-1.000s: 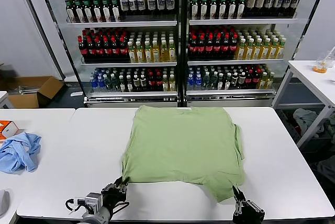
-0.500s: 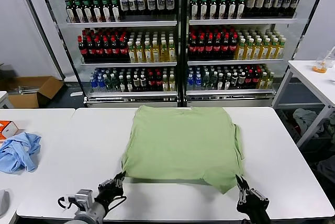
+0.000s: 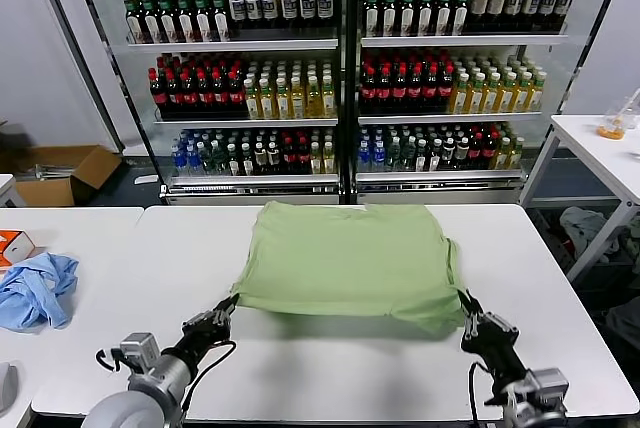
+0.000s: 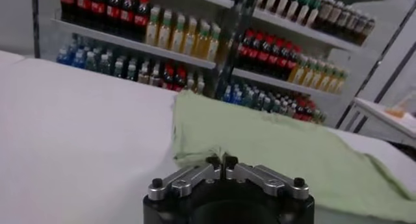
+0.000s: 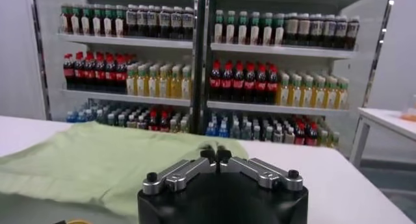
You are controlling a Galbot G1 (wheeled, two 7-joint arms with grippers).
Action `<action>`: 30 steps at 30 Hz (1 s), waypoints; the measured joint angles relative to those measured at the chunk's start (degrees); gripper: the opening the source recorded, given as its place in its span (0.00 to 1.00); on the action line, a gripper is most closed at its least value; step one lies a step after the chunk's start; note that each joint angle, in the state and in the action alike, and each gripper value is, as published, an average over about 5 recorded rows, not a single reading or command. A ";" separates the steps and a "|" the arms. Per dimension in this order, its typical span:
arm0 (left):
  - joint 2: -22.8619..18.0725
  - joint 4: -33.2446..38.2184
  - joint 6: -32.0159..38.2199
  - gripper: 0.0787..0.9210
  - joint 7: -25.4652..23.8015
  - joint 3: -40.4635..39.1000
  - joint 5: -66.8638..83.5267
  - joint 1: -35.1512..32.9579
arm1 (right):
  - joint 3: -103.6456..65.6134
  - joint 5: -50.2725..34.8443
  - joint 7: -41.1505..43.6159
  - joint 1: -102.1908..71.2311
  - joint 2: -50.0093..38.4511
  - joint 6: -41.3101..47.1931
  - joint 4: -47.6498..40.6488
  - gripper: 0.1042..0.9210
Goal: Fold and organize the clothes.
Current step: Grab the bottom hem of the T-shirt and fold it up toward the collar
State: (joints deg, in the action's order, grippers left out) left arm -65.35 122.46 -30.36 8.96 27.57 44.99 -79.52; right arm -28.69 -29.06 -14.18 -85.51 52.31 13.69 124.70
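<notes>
I should use my left gripper to release the shirt's near corner on the light green shirt's own side edge (image 3: 257, 269) (image 4: 186, 145), folded toward the coolers.
The light green shirt (image 3: 348, 253) lies on the white table (image 3: 330, 373), its near hem lifted off the surface. Its collar and buttons are hidden. My left gripper (image 3: 226, 309) is shut on the shirt's near left corner and holds it above the table. My right gripper (image 3: 466, 310) is shut on the near right corner, also raised. In the left wrist view my left gripper (image 4: 221, 161) pinches the green fabric (image 4: 286, 154). In the right wrist view my right gripper (image 5: 215, 155) pinches the fabric (image 5: 97, 163).
A light blue cloth (image 3: 35, 290) and an orange box (image 3: 12, 245) lie on the table to the left. Drink coolers full of bottles (image 3: 340, 68) stand behind the table. Another white table (image 3: 605, 153) is at the far right.
Both grippers have moved away from me and upward, carrying the shirt's near corners. The near hem has risen off the table and the visible shirt has shortened front to back.
</notes>
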 measured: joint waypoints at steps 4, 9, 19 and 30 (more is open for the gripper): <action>0.53 -2.74 0.41 0.05 0.05 -2.04 0.65 3.71 | 2.26 -0.54 0.35 5.40 -1.39 0.28 -3.88 0.00; 0.35 -7.41 1.39 0.04 0.20 -4.93 0.50 8.74 | 5.58 -0.57 0.91 11.67 -2.10 0.56 -9.07 0.00; -0.76 -17.63 3.52 0.03 0.98 -9.73 -0.23 18.16 | 10.96 0.59 1.84 19.22 -2.10 1.46 -16.04 0.00; -2.30 -26.34 5.58 0.02 1.39 -13.18 -2.78 24.83 | 14.02 2.59 2.20 21.25 -0.87 2.12 -19.21 0.00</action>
State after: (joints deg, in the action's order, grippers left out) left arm -67.65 96.12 -24.78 10.35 14.39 42.21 -54.68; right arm -14.67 -26.47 -11.98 -64.26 51.44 15.82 105.49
